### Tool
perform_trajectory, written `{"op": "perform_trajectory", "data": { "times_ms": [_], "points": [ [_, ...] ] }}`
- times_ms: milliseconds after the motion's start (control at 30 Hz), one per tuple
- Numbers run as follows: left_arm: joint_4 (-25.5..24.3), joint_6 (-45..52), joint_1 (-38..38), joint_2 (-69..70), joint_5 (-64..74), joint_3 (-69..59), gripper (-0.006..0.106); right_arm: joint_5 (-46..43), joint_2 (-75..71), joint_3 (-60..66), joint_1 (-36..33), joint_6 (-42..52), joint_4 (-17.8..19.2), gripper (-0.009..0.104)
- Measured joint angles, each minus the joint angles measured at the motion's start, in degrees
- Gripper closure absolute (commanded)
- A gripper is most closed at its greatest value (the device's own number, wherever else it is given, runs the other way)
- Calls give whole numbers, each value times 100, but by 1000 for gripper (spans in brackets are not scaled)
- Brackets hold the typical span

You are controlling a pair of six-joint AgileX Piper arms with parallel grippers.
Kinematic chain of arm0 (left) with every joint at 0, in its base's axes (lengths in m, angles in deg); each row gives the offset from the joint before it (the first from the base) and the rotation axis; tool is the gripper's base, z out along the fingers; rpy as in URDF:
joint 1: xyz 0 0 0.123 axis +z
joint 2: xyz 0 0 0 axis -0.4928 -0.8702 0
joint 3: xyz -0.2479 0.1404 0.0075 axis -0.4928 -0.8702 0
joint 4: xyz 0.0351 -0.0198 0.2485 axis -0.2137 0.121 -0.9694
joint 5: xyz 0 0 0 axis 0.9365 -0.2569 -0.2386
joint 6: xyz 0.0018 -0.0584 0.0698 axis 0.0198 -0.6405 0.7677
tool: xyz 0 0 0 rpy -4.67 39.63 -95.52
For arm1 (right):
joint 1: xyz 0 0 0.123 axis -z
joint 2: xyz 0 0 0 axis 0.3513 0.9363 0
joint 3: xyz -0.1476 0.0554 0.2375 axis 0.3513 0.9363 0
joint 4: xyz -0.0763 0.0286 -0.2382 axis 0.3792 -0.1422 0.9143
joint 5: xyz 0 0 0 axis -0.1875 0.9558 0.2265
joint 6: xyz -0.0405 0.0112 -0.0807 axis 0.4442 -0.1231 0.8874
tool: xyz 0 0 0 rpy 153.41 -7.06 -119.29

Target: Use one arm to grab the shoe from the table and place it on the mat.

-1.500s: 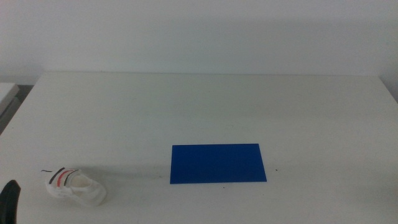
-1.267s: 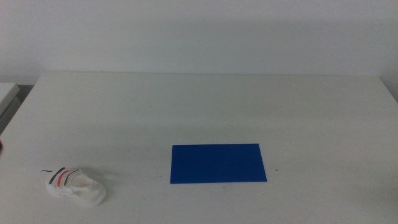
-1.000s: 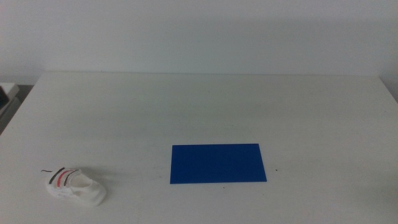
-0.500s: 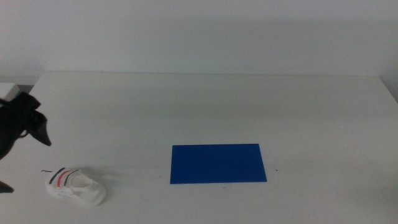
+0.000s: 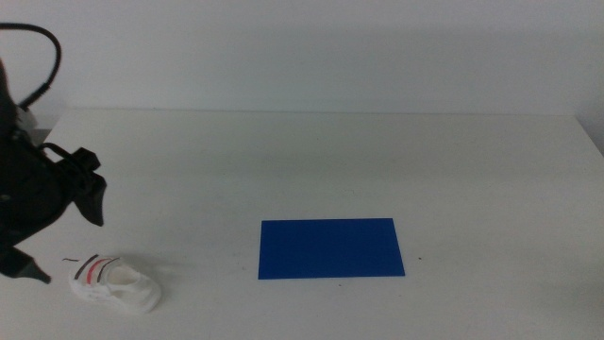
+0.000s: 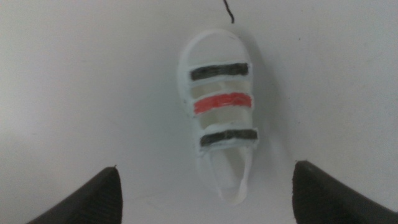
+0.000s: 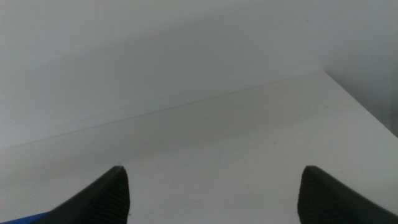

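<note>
The robot's left gripper will next go down to the shoe's red middle strap (image 5: 95, 272) (image 6: 222, 103) and close there across the sides of the white shoe.
The white shoe (image 5: 113, 283) with black, red and black straps lies on the white table (image 5: 321, 161) near its front left corner. The blue mat (image 5: 330, 247) lies flat at the table's middle front, well to the right of the shoe. My left arm (image 5: 38, 189) has come in from the left and hovers above the shoe. In the left wrist view the shoe (image 6: 221, 118) lies between my left gripper's (image 6: 205, 193) wide-open jaws, not touched. My right gripper (image 7: 211, 186) is open, out of the middle view, facing bare table.
A short black thread (image 5: 68, 259) lies by the shoe's toe end. The table's far edge (image 5: 321, 113) meets a plain white wall. In the right wrist view a sliver of the blue mat (image 7: 25, 219) shows at the corner.
My left arm has swung in from the left edge and moved over the shoe. The shoe and the mat have not moved.
</note>
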Motion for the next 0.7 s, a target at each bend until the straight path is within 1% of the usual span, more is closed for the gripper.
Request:
{"op": "perform_trajectory", "data": {
  "times_ms": [267, 533, 700],
  "points": [
    [279, -64, 0, -483, -588, 2, 7, 0, 0, 0, 0, 0, 0, 16],
    [547, -143, 0, -1016, -638, 2, 7, 0, 0, 0, 0, 0, 0, 16],
    [580, -156, 0, -1282, -653, 2, 7, 0, 0, 0, 0, 0, 0, 16]
  ]
}}
